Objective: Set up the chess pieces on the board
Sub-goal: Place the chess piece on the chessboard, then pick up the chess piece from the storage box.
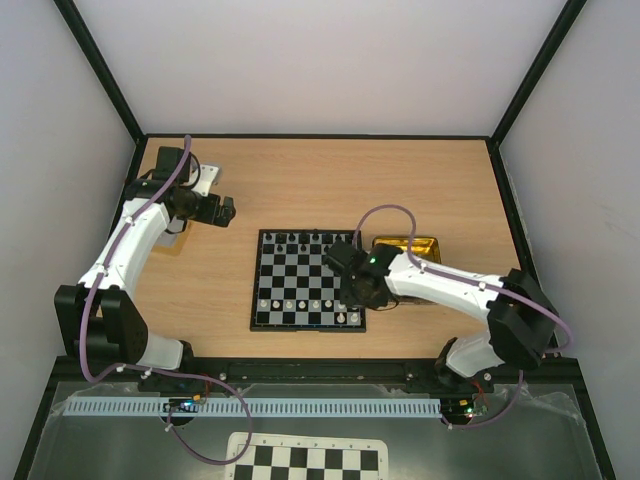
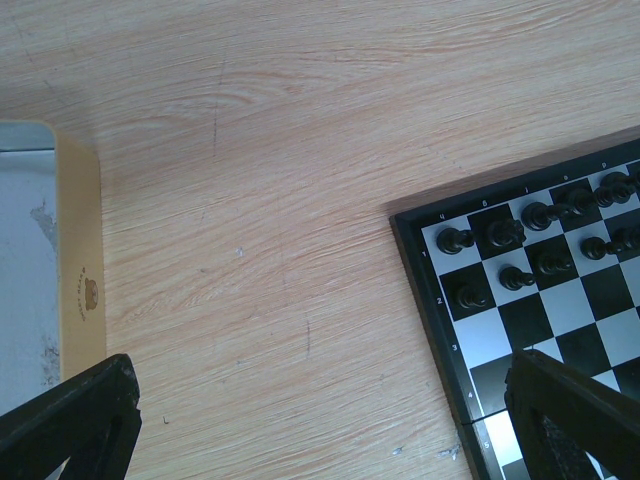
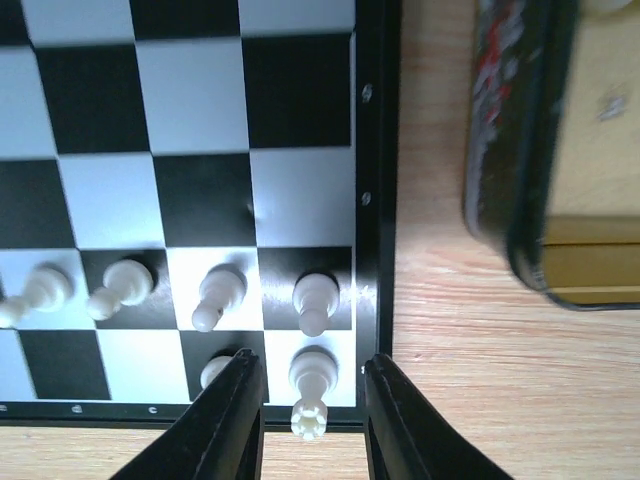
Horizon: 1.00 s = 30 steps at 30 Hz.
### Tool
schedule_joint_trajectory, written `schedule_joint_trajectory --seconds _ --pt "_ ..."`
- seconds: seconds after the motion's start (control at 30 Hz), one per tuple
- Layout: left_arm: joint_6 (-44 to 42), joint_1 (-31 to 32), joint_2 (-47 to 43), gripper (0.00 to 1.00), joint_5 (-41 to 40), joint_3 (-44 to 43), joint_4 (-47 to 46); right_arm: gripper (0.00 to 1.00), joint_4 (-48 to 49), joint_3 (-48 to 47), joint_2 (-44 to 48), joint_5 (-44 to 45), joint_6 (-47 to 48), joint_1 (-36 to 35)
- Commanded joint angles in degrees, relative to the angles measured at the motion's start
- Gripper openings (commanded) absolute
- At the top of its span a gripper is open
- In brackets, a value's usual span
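Observation:
I need to next move my right gripper to the gold tin tray's far side [image 1: 405, 244] and close it on a white chess piece there.
The board [image 1: 300, 275] lies mid-table, with black chessmen on its far rows and white chess pieces [image 1: 300, 303] on its near rows. My right gripper [image 1: 355, 297] hovers over the board's near right corner. In the right wrist view it [image 3: 313, 405] is open, its fingers [image 3: 235, 420] straddling a white rook [image 3: 313, 385] that stands on the corner square without touching it. A row of white pawns [image 3: 218, 295] stands just beyond, and another white piece [image 3: 213, 370] is half hidden by the left finger. My left gripper [image 1: 225, 210] is open and empty left of the board [image 2: 420, 290].
A gold tin tray [image 1: 405, 245] sits against the board's right side, close to my right arm, and shows in the right wrist view [image 3: 540, 150]. A tan-rimmed flat thing [image 2: 80, 270] lies left of my left gripper. A loose checker sheet [image 1: 305, 460] lies below the table's front edge.

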<state>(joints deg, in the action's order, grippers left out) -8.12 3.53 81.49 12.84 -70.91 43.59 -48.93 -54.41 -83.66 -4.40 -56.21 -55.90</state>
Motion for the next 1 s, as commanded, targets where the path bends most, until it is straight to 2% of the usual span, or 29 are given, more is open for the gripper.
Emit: schedule_joint_trajectory --seconds 0.0,0.3,0.4,0.53,0.67,0.77,0.97 --pt "0.29 -0.37 -0.42 0.99 0.53 0.12 0.35 0.26 -8.18 -5.2 4.51 3.72 2.26 3.43" --pt "-0.63 -0.37 -0.94 0.99 -0.69 -0.89 1.77 0.25 -15.54 -10.64 8.95 5.91 12.33 18.9" --pt "-2.86 -0.53 -1.16 0.99 -5.34 -2.33 3.32 0.25 -13.3 -10.06 9.02 4.65 15.75 23.5" --pt "-5.67 -2.41 0.71 0.99 -6.4 -5.79 7.91 0.24 -9.39 -8.36 8.17 1.4 19.36 27.83" --pt "-7.95 -5.97 2.67 0.99 -3.41 -7.94 10.38 0.24 -7.48 -9.17 5.77 2.33 22.11 30.67" --pt "-9.38 -8.0 3.27 0.99 -0.96 -10.06 12.22 0.24 -6.08 -9.29 5.7 2.75 20.83 31.79" --pt "-9.94 -11.77 2.88 0.99 5.49 -10.16 14.54 0.24 -1.68 -3.71 4.93 4.22 17.22 31.82"
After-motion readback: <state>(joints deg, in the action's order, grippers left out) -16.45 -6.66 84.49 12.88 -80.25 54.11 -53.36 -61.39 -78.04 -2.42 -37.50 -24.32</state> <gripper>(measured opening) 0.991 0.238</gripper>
